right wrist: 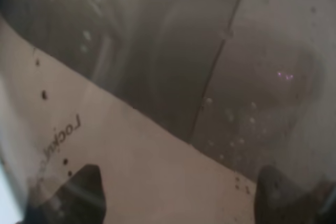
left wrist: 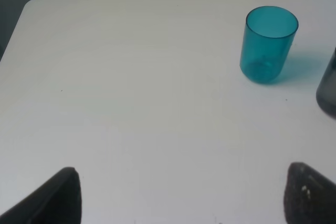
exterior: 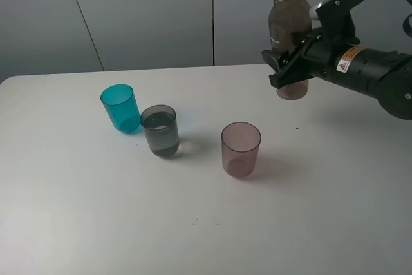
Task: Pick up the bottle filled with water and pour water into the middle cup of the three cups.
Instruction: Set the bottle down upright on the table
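Note:
Next, my right gripper sets the smoky-brown bottle, still held at a tilt above the table, down and lets go of it on the white table (exterior: 303, 116) just behind the small dark speck.
My right gripper (exterior: 288, 67) is shut on the smoky-brown bottle (exterior: 290, 33) and holds it at a tilt above the table at the back right. The bottle fills the right wrist view (right wrist: 173, 93), with droplets on its wall. The three cups stand in a row: the teal cup (exterior: 120, 108), the smoky-grey middle cup (exterior: 160, 131) with water in it, and the pinkish-mauve cup (exterior: 241, 149). The bottle is behind and to the right of the mauve cup. My left gripper (left wrist: 181, 198) is open and empty over bare table, with the teal cup (left wrist: 268, 44) ahead of it.
The white table (exterior: 96, 217) has a rounded back left corner and grey wall panels behind it. The grey cup's edge (left wrist: 328, 90) shows at the border of the left wrist view.

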You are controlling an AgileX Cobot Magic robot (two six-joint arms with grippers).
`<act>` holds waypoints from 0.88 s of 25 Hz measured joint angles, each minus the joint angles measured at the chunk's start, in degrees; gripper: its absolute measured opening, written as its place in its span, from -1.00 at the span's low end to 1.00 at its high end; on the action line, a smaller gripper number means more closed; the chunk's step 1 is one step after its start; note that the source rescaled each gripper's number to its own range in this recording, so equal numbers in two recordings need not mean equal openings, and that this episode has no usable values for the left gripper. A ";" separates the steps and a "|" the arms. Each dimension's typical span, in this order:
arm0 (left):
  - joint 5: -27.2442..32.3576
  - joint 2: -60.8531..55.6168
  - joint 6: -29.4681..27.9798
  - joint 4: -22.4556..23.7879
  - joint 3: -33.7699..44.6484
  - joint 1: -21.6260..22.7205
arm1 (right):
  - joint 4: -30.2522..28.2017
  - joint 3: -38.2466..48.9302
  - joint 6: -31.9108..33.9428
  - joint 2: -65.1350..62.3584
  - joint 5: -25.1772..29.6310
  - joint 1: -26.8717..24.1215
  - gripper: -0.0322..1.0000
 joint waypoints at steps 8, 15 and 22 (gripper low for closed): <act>0.00 0.00 0.00 0.00 0.00 0.00 | -0.96 0.00 2.89 8.55 -11.24 -7.39 -0.94; 0.00 0.00 0.00 0.00 0.00 0.00 | 0.74 -0.10 3.48 18.45 -23.75 -9.99 -0.94; 0.00 0.00 0.00 0.00 0.00 0.00 | 4.52 0.00 3.50 23.26 -23.97 -10.14 -0.94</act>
